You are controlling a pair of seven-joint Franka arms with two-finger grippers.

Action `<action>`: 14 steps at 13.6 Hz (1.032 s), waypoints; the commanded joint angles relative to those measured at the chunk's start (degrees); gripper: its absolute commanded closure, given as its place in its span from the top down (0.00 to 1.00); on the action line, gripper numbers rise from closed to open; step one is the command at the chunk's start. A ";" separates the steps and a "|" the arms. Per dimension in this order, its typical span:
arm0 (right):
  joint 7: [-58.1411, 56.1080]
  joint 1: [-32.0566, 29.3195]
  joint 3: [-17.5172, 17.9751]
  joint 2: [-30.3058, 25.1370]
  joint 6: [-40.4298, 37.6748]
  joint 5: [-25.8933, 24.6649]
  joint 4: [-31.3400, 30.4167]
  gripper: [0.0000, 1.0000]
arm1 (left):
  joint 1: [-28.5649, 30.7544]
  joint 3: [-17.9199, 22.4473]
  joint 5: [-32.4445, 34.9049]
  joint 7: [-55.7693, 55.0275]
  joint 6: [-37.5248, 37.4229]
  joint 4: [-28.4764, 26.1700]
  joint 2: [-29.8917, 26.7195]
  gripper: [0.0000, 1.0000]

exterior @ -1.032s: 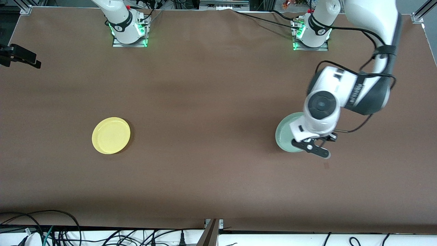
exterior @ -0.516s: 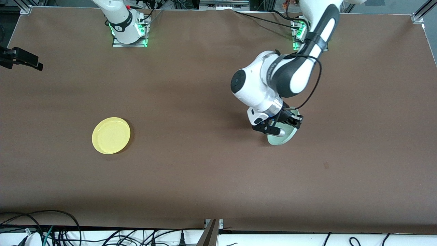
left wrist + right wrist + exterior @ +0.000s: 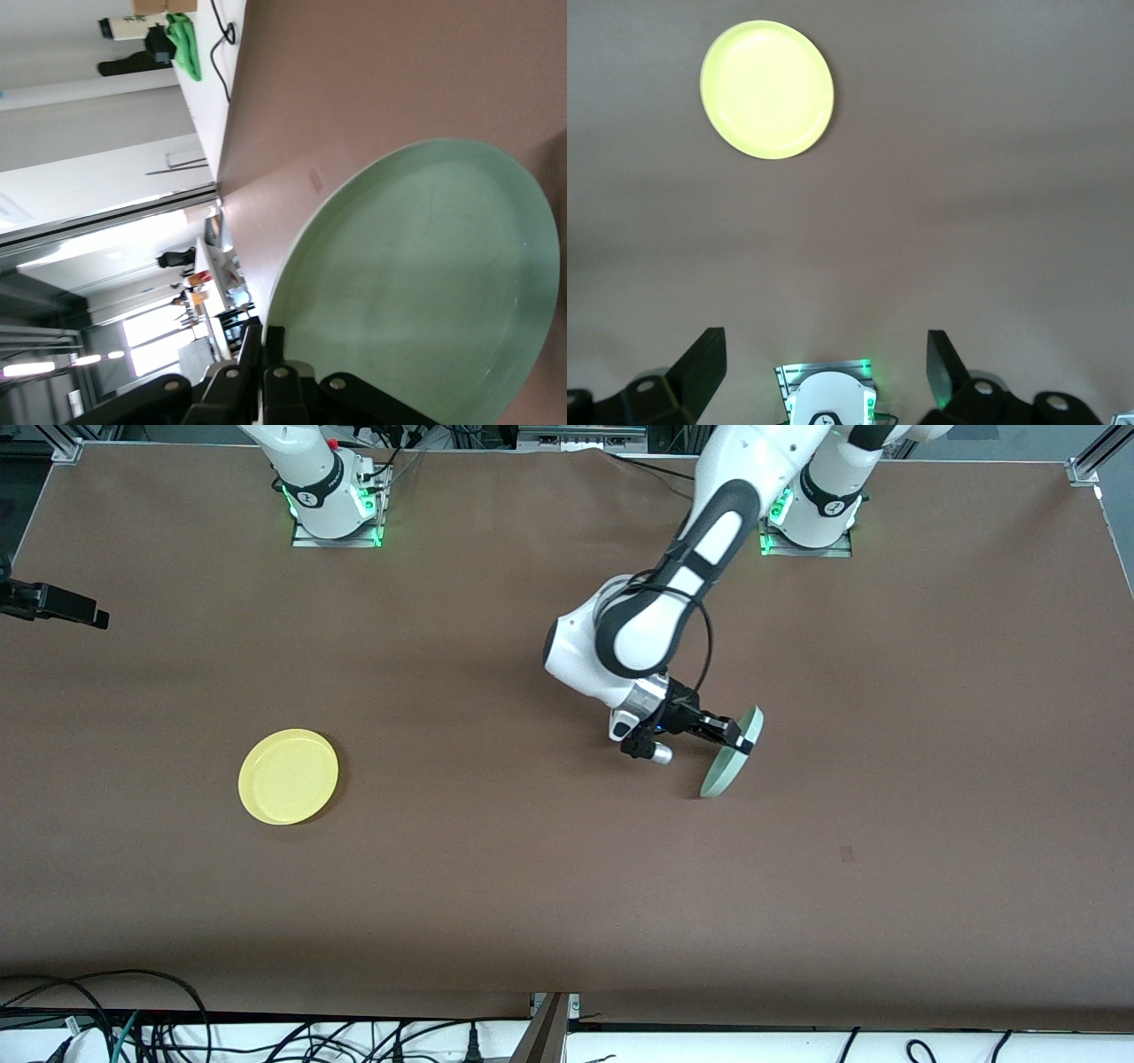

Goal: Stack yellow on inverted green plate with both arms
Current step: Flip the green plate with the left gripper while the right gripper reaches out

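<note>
Next, I let go of the pale green plate, now tipped steeply at the table, with my left gripper, upside down on the brown table just beyond the gripper's fingertips.
The pale green plate (image 3: 725,769) is tipped up steeply, almost on edge, with its lower rim at or just above the brown table. My left gripper (image 3: 740,737) is shut on its upper rim. In the left wrist view the fingers (image 3: 252,350) pinch the rim of the green plate (image 3: 425,283), whose hollow face shows. The yellow plate (image 3: 288,776) lies flat, rim up, toward the right arm's end of the table. My right gripper (image 3: 823,343) is open and empty, high over the table, with the yellow plate (image 3: 767,89) in its view.
The brown table (image 3: 532,886) carries only the two plates. The arm bases (image 3: 335,500) stand along its back edge. A black part (image 3: 53,602) shows at the edge of the front view toward the right arm's end. Cables hang along the front edge.
My left arm has swung toward the table's middle and turned its wrist, tipping the green plate from nearly flat up onto its edge. The yellow plate has not moved.
</note>
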 commanded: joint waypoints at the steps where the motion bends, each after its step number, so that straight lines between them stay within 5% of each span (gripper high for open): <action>1: -0.72 -0.82 -0.52 2.50 0.55 -0.31 0.19 1.00 | -1.55 1.06 0.92 0.53 -3.32 5.61 1.04 0.00; 6: -0.63 -1.70 -0.52 13.30 7.04 0.40 -0.07 1.00 | -9.36 6.93 3.12 -8.41 -8.25 11.59 8.41 0.00; 14: -4.22 -5.22 -0.52 26.40 19.08 5.75 -0.60 1.00 | -13.76 6.77 1.09 -13.86 -9.66 13.28 13.07 0.00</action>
